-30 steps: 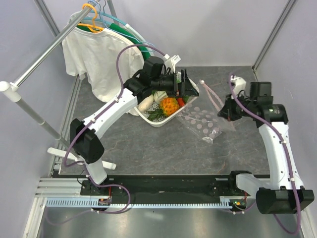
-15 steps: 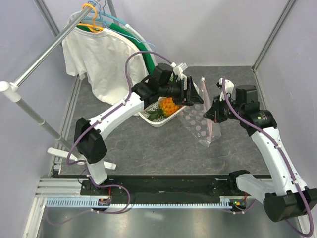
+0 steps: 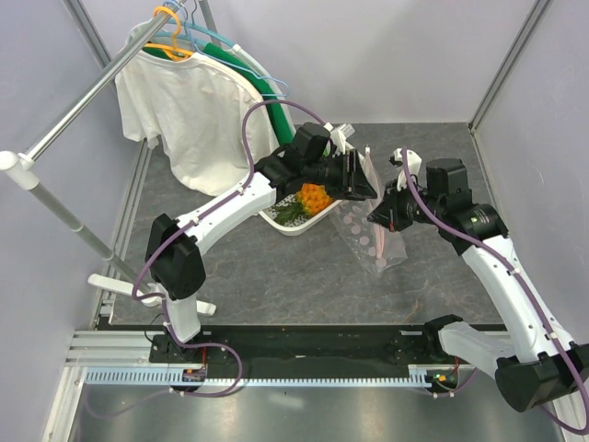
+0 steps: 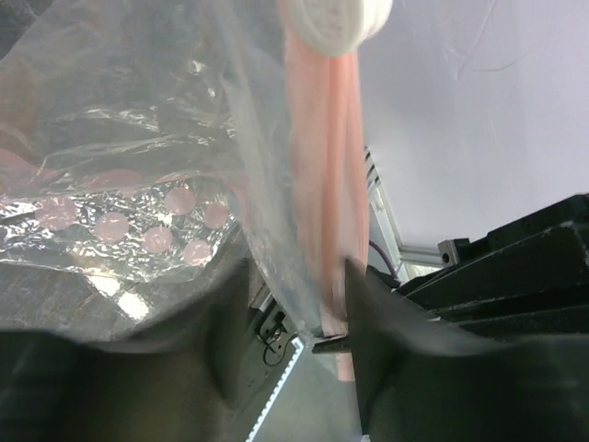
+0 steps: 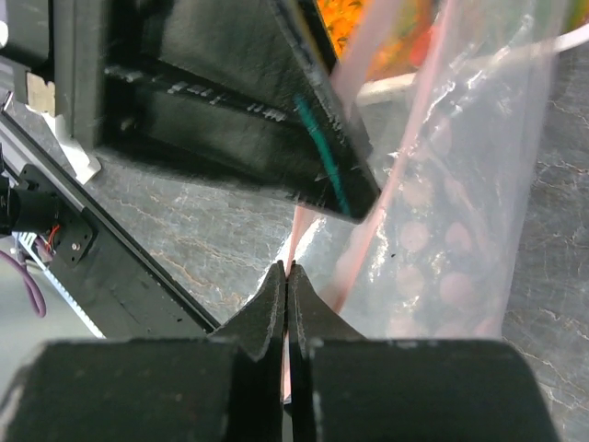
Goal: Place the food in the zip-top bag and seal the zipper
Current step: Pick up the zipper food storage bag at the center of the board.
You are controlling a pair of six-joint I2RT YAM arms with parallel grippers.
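Observation:
My right gripper is pinching the zipper piece next to my left gripper, so next I open it and take the other zipper piece [image 5: 366, 241] to spread the bag.
The zip-top bag [image 3: 374, 238], clear with pink dots, hangs upright between both grippers, its bottom on the table. My right gripper [image 3: 380, 214] [image 5: 287, 269] is shut on the pink zipper [image 5: 300, 230] strip. My left gripper [image 3: 365, 184] [image 4: 294, 276] stands open around the bag's mouth edge. The zipper [image 4: 322, 166] lies against its right finger, and a gap shows on the left. A white round tab [image 4: 336, 18] tops the strip. The food stays in the white basket [image 3: 299, 226]: an orange knobbly fruit [image 3: 316, 196] and a green leafy piece [image 3: 292, 212].
A clothes rack with a white T-shirt [image 3: 184, 110] and coloured hangers [image 3: 175, 37] stands at the back left, its metal rail [image 3: 74, 101] reaching toward the near left. Grey walls close in the table at the back and right.
My left gripper swung right from over the basket to the bag's mouth, and its jaws narrowed. My right gripper carried the bag left.

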